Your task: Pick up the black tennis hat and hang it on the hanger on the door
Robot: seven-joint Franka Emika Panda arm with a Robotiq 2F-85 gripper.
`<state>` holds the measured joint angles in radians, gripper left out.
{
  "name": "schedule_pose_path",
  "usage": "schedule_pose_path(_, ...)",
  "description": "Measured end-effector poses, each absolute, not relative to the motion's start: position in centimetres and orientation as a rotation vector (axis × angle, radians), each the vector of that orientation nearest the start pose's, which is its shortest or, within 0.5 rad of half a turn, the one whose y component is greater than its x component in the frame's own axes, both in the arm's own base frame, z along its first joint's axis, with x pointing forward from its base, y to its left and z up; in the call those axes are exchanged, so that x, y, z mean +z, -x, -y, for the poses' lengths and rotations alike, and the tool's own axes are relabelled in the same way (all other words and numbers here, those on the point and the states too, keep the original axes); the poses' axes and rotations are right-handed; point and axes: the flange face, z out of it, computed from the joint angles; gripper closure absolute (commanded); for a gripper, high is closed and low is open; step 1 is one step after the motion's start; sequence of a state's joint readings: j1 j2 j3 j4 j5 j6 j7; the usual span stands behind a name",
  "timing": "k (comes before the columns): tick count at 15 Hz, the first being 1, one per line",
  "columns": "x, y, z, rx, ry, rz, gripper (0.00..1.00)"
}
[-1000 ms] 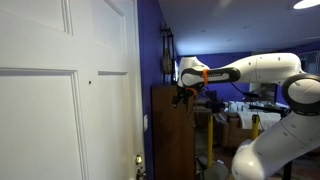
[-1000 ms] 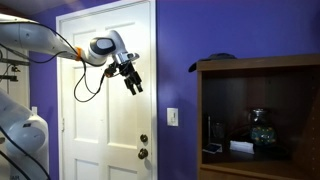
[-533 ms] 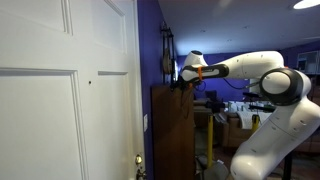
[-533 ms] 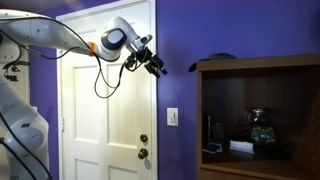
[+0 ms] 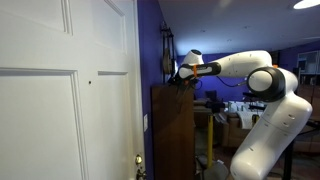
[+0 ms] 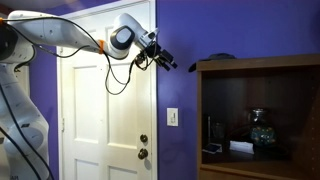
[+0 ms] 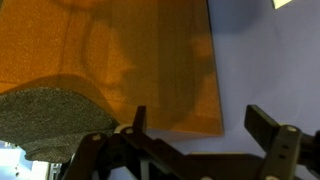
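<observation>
The robot's gripper needs to next move to the black tennis hat's narrow end [image 5: 176, 81] [image 7: 106, 124], which sticks out past the edge of the top of the wooden cabinet, and close there.
The black tennis hat [image 6: 220, 56] lies on top of the brown wooden cabinet [image 6: 260, 110]. In the wrist view it is a dark rounded fabric shape [image 7: 45, 115] at the lower left, on the cabinet's orange-brown top [image 7: 130, 50]. My gripper [image 6: 171, 64] is open and empty. It hangs in the air just beside the cabinet top, pointing toward the hat and a short way from it. Its two fingers [image 7: 200, 125] are spread with nothing between them. The white panelled door [image 6: 105, 110] stands beside the cabinet and fills the near side of an exterior view [image 5: 60, 100].
A purple wall [image 6: 180, 130] with a light switch [image 6: 172, 116] separates door and cabinet. Small objects [image 6: 260, 130] stand in the cabinet's open shelf. The door has a knob and lock [image 6: 143, 146]. Brown sofas [image 5: 235, 120] stand behind the robot.
The arm has swung from in front of the door, up and across toward the cabinet top. The gripper is now close to the hat. It has stayed open.
</observation>
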<state>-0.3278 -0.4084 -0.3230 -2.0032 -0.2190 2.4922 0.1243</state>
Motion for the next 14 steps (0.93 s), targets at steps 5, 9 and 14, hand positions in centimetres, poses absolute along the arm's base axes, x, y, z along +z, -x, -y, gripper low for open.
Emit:
schedule_pose_path(5,72.3,-36.1,33.5,-1.429,2.882,-1.165,0.0)
schedule_pose_path(9,74.4,-35.8,36.8,-1.592,2.685,-1.322,0.0)
schedule_pose_path(14,76.5,-36.5,40.2,-1.746,2.489,-1.419,0.0)
